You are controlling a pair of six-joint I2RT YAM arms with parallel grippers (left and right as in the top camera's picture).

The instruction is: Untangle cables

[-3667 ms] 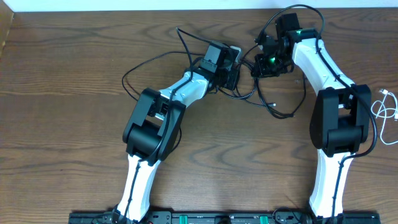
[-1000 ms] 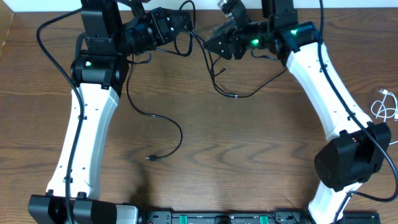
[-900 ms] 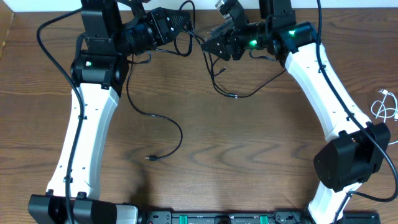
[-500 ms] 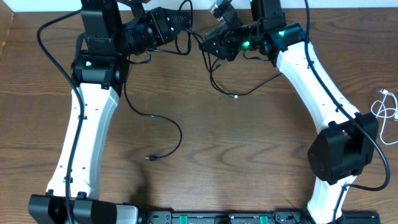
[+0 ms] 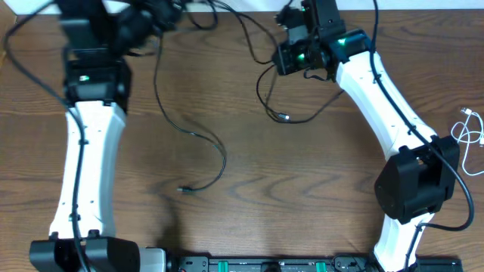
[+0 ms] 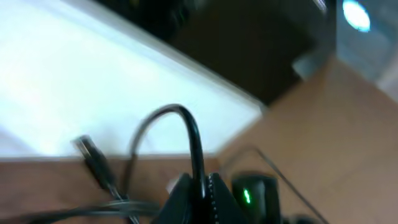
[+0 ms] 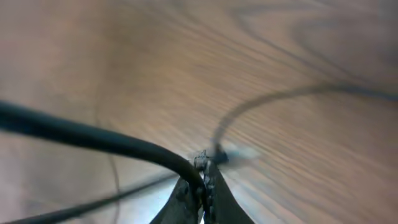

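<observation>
The robot's right gripper should release the black cable on the bare wood [image 5: 308, 123] beside the plug end below it.
My left gripper [image 5: 165, 9] is raised at the top left, blurred, and shut on a black cable [image 6: 194, 134]. That cable [image 5: 218, 151] hangs down and trails over the table to a plug end [image 5: 181, 190]. My right gripper [image 5: 287, 59] is at the top centre, shut on another black cable [image 7: 93, 138]. Its loop [image 5: 261, 91] drops to a plug end [image 5: 283, 117] on the table. A thin black strand [image 5: 249, 34] runs between the two grippers. A white cable [image 5: 469, 136] lies coiled at the right edge, far from both grippers.
The brown wooden table [image 5: 302, 196] ends at a white wall along its far edge [image 5: 423, 4]. The arm bases and a black rail [image 5: 265, 264] stand along the front edge. Thick black arm wires run along both white arms.
My left arm has swung left and up, dragging its black cable leftwards. My right gripper has shifted slightly left and turned. The two grippers are farther apart and the strand between them is stretched out.
</observation>
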